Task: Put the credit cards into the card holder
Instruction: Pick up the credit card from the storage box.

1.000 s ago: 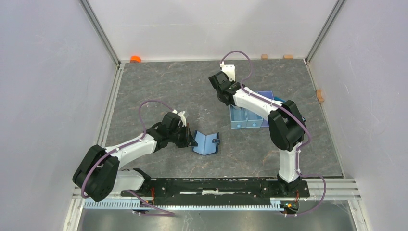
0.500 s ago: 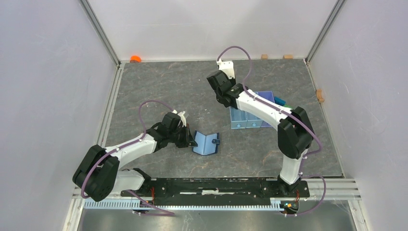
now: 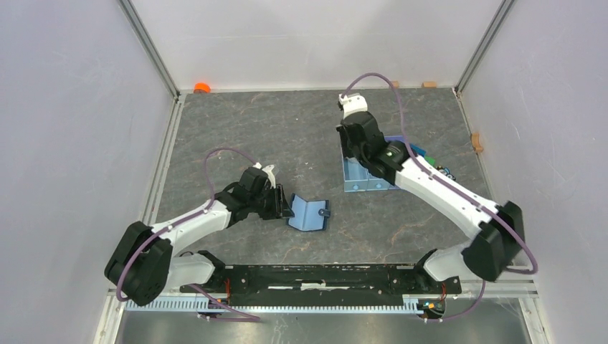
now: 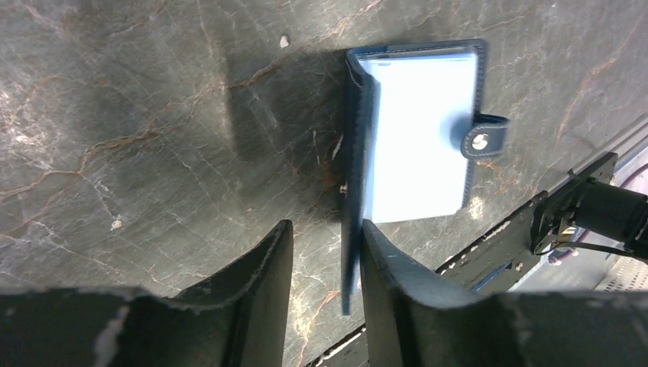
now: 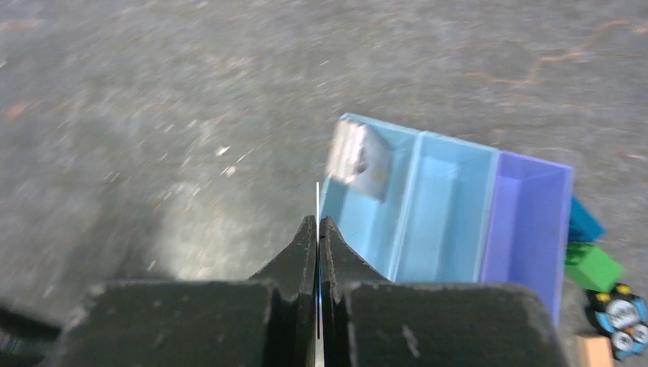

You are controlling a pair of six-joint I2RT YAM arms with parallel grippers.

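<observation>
The flap of the card holder is standing on edge loose between the fingers of my left gripper, so next I pinch the flap's near end [image 4: 350, 264] and spread the flap flat first.
The card holder [image 3: 308, 215] lies open on the table, its pale blue inside and snap tab [image 4: 483, 141] facing up. In the left wrist view its left flap [image 4: 350, 229] stands on edge between the fingers of my left gripper [image 4: 326, 229]. The flap rests against the right finger, with a gap to the left one. My right gripper [image 5: 318, 223] is shut on a thin credit card [image 5: 317, 200], seen edge-on. It hovers near the tray's left end [image 3: 348, 150]. Another pale credit card [image 5: 359, 157] leans in the tray's left compartment.
The light-blue and purple tray [image 5: 458, 206] stands right of centre [image 3: 358, 185]. Beyond its purple end sit a green block [image 5: 592, 267], a blue block [image 5: 584, 222] and a round black toy [image 5: 623, 313]. An orange object [image 3: 202, 87] and wooden blocks [image 3: 429, 84] lie along the walls.
My right arm has swung right, bringing its gripper from left of the tray to over the tray's left end, elbow moving out right. The left arm and wallet have barely moved.
</observation>
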